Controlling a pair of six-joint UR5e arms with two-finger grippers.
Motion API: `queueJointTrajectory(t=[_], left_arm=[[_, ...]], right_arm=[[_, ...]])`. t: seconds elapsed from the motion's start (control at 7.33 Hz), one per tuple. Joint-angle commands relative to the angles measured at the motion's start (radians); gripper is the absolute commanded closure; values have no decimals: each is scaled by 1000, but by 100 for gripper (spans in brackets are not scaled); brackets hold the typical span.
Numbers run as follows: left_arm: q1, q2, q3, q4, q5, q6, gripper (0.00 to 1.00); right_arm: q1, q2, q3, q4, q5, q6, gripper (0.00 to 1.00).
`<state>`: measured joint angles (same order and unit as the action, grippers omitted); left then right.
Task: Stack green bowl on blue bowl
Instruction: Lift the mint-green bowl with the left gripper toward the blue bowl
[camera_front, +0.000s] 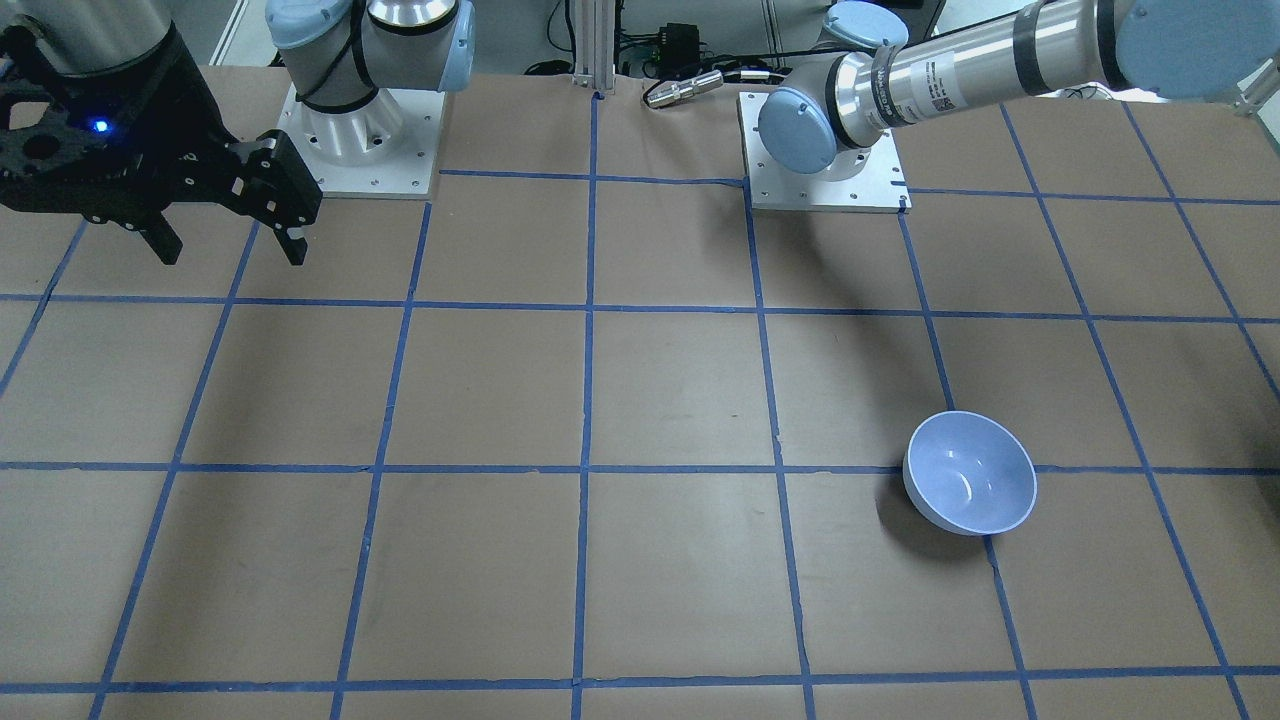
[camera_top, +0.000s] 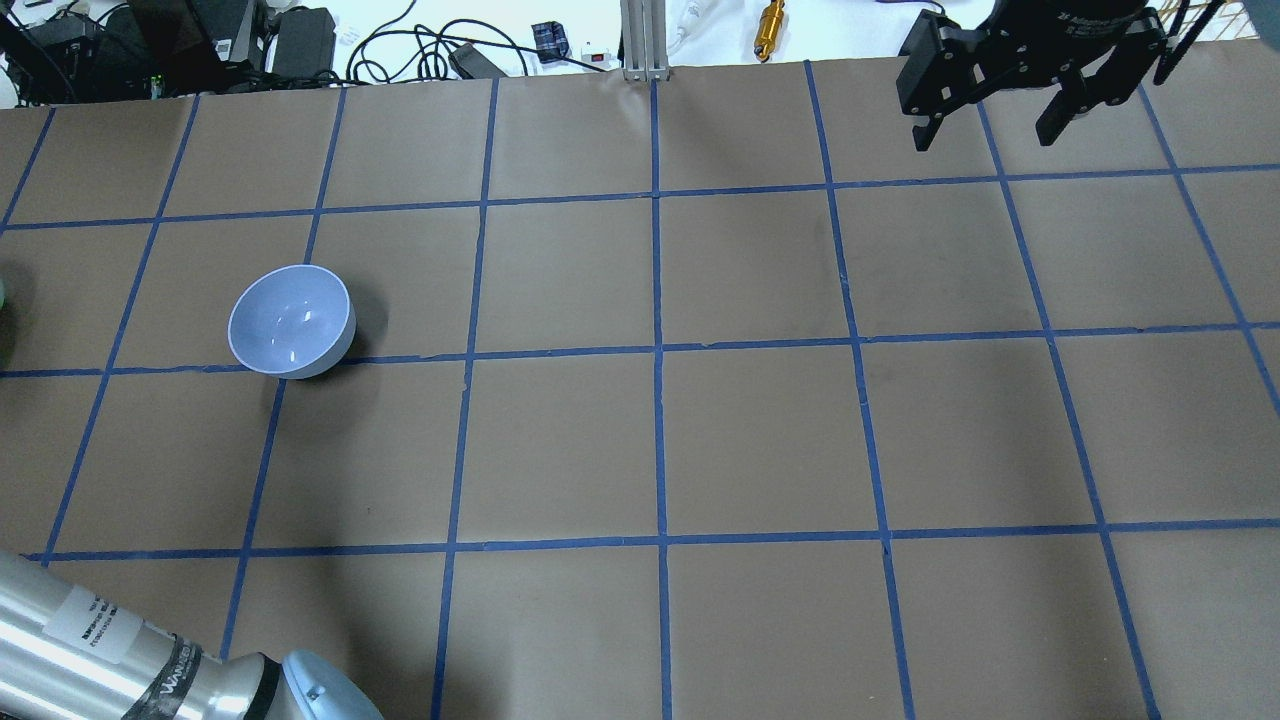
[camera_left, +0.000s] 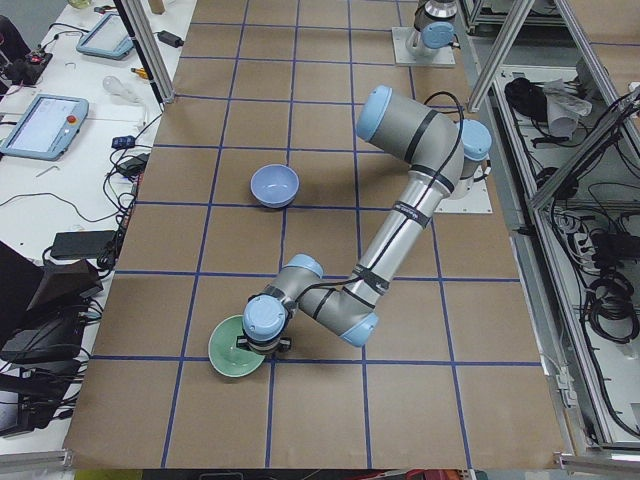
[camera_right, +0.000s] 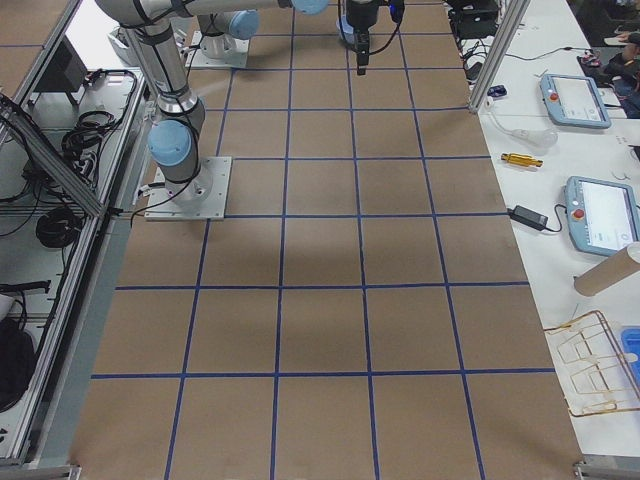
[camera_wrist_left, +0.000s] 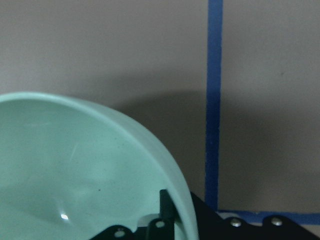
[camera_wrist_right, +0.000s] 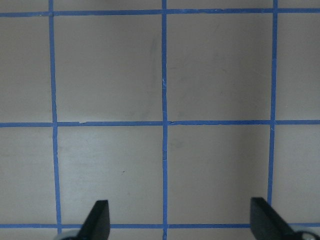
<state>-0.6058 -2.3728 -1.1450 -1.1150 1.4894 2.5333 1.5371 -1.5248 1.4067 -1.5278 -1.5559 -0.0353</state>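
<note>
My left gripper has the green bowl. Next, I let go of it with that gripper inside the empty hollow of the blue bowl (camera_front: 978, 470), over the tape crossing.
The green bowl (camera_wrist_left: 75, 170) fills the lower left of the left wrist view. In the exterior left view it (camera_left: 228, 350) sits near the table's near end. My left gripper (camera_wrist_left: 182, 210) straddles its rim, one finger (camera_wrist_left: 166, 205) inside and the other outside, shut on the wall. The blue bowl (camera_top: 290, 320) stands upright and empty on the table's left side, well apart from the green bowl; it also shows in the front-facing view (camera_front: 970, 475) and the exterior left view (camera_left: 274, 185). My right gripper (camera_top: 990, 125) is open and empty, raised over the far right corner.
The table (camera_top: 760, 440) is brown paper with a grid of blue tape lines. Cables and small devices (camera_top: 300, 40) lie beyond its far edge. The arms' base plates (camera_front: 360, 150) stand on the robot's side.
</note>
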Motion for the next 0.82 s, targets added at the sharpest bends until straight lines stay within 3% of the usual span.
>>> queueJointTrajectory(t=[0.0, 0.68], left_arm=[[-11, 107, -45, -52, 8, -25, 100], [-167, 481, -425, -48, -9, -330, 100]], right_arm=[[0, 0, 0, 0, 0, 1, 0], [0, -1, 0, 0, 0, 2, 0]])
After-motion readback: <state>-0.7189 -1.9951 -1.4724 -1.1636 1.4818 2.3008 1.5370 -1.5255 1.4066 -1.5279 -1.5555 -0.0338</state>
